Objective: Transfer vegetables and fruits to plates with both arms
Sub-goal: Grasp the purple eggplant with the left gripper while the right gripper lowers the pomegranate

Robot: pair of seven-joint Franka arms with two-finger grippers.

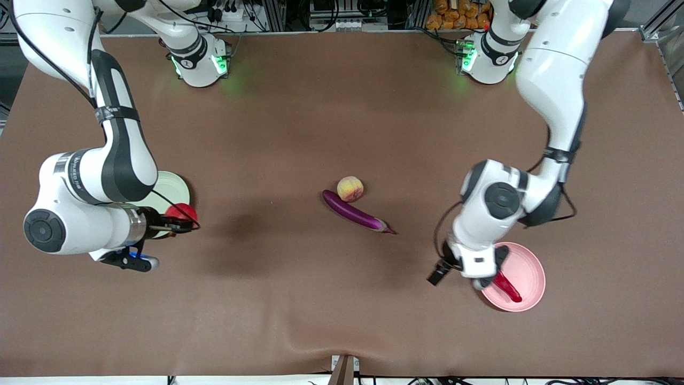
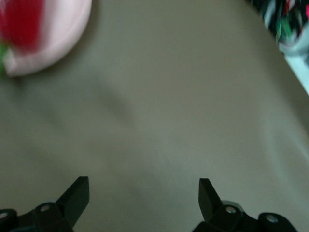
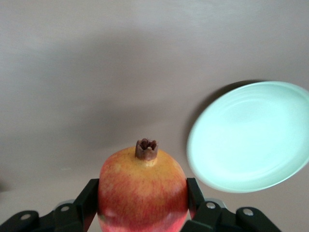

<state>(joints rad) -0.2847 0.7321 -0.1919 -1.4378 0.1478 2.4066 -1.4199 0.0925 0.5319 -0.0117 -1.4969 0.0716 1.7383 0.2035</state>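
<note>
My left gripper moves to the purple eggplant next and grabs the middle of its body (image 1: 362, 217), between the peach and the eggplant's stem end.
My right gripper (image 1: 179, 220) (image 3: 143, 195) is shut on a round red fruit (image 1: 181, 212) (image 3: 143, 188) with a brown crown, held in the air by the rim of the pale green plate (image 1: 173, 184) (image 3: 251, 140). My left gripper (image 1: 483, 274) (image 2: 144, 186) is open and holds nothing; it hangs by the pink plate (image 1: 529, 270) (image 2: 63, 34), on the side toward the table's middle. A red chili pepper (image 1: 506, 286) (image 2: 19, 24) lies in that plate. A pale peach (image 1: 350, 188) rests against a purple eggplant (image 1: 355, 212) mid-table.
Brown cloth covers the whole table (image 1: 299, 299). Both arm bases (image 1: 200, 61) (image 1: 486, 56) stand at the edge farthest from the front camera. The right arm's bulky elbow (image 1: 80, 214) overhangs part of the green plate. A small bracket (image 1: 344, 369) sits at the nearest edge.
</note>
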